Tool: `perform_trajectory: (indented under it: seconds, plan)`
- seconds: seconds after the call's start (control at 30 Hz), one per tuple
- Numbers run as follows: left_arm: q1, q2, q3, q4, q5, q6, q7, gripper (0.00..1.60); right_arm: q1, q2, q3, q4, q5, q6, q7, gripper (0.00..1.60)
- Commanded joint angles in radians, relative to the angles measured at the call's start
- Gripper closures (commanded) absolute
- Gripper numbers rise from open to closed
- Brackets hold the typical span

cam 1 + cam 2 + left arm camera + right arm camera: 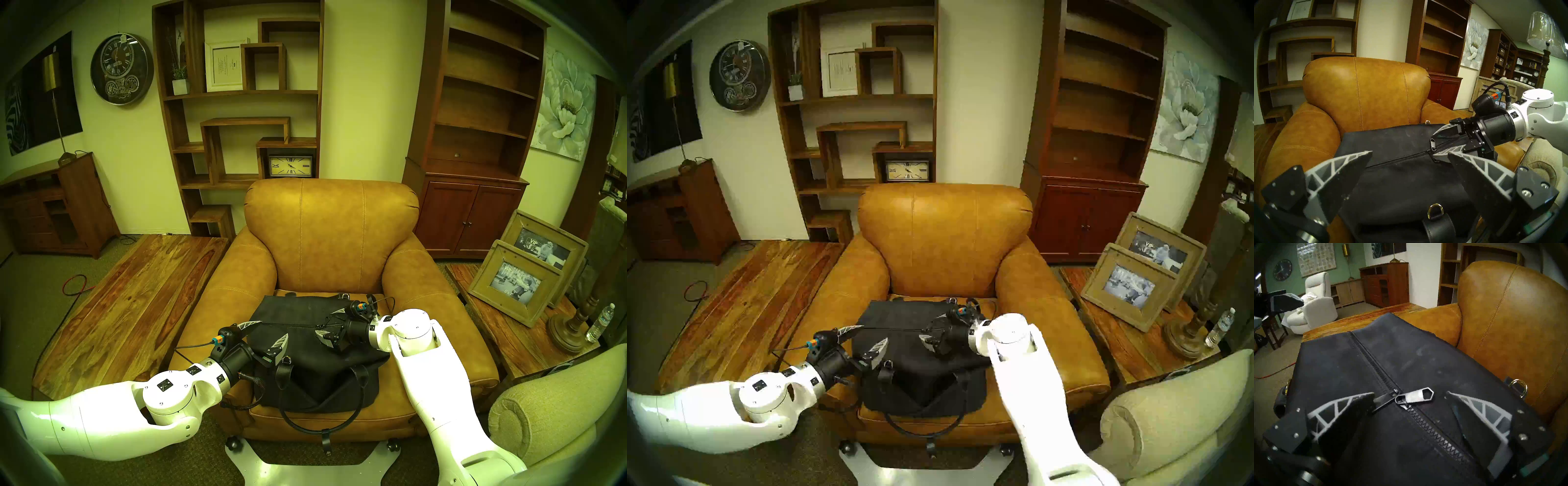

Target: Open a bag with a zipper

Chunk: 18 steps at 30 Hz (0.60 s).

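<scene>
My right gripper needs to pinch the grey pull tab upright, as it lies flat across the zipper, before my left gripper takes the black tab (pixel 1384 400) opposite.
A black fabric bag (pixel 305 359) lies flat on the armchair's seat, and one thin handle (pixel 322 431) loops over the seat's front. The zipper (pixel 1373 360) runs along the bag's top, its teeth meshed on both sides of the slider. The grey metal pull tab (pixel 1417 395) lies flat on the fabric. My right gripper (pixel 1410 394) is open just above the bag, its fingers either side of the tab and touching nothing; it also shows as the right gripper (pixel 327 322). My left gripper (pixel 268 334) hangs open over the bag's left end, astride the zipper (pixel 1398 157), and holds nothing.
The tan leather armchair (pixel 332 237) has thick armrests close on both sides of the bag. A long wooden table (pixel 129 305) stands to the left. The side table (pixel 509 339) on the right carries picture frames, a lamp base and a water bottle (pixel 600 322). A beige sofa arm (pixel 549 417) is near my right arm.
</scene>
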Motion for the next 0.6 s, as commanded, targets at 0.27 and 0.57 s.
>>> perform_trajectory:
  seconds: [0.27, 0.57]
  plan:
    - [-0.004, 0.000, -0.007, -0.011, -0.003, -0.007, 0.002, 0.00, 0.026, -0.027, -0.009, 0.009, 0.011, 0.000, 0.015, 0.43]
    - [-0.004, 0.000, -0.007, -0.011, -0.003, -0.007, 0.002, 0.00, 0.029, -0.028, -0.013, 0.015, 0.004, 0.002, 0.013, 0.55]
